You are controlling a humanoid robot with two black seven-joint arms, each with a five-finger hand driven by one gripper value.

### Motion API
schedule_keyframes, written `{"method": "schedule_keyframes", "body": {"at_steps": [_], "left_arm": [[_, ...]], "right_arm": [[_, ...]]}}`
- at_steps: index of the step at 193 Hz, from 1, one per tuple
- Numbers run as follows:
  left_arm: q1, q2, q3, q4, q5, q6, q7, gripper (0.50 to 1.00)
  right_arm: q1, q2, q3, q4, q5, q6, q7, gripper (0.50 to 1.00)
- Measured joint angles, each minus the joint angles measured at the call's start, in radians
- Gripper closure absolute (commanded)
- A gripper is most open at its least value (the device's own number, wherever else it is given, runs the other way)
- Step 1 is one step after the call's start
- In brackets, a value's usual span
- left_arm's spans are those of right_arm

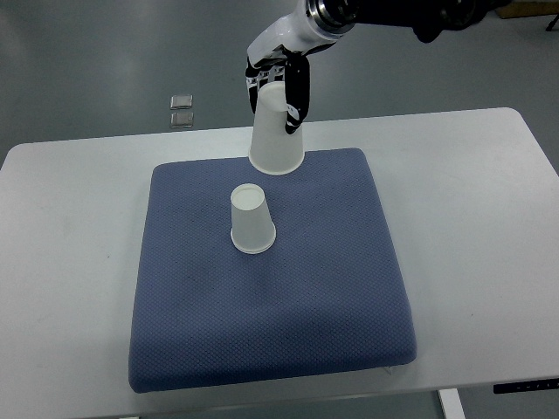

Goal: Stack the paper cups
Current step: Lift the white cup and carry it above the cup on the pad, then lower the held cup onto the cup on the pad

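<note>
Next, I let go of the paper cup in my right gripper over the top of the cup standing alone [248,201] on the blue cushion.
Two white paper cups are in the top view, both upside down with the wide rim down. One cup [251,220] stands alone on the blue cushion [332,288], near its middle. The other cup [277,129] is at the cushion's far edge, with my right hand [279,83] shut on its upper part; the arm comes in from the top right. This cup is lifted, and its rim hangs well clear of the cushion. The left arm does not show.
The cushion lies on a white table [472,192]. Two small silver squares [182,110] lie on the grey floor beyond the table's far edge.
</note>
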Motion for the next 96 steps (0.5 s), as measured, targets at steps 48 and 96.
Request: {"method": "schedule_keyframes", "body": {"at_steps": [48, 96], "left_arm": [[0.001, 0.000, 0.000, 0.001, 0.000, 0.000, 0.000, 0.500], [0.001, 0.000, 0.000, 0.003, 0.000, 0.000, 0.000, 0.500]], "right_arm": [[-0.052, 0.004, 0.011, -0.045, 0.032, -0.001, 0.000, 0.701], [-0.095, 0.004, 0.012, -0.066, 0.059, -0.030, 0.000, 0.701]]}}
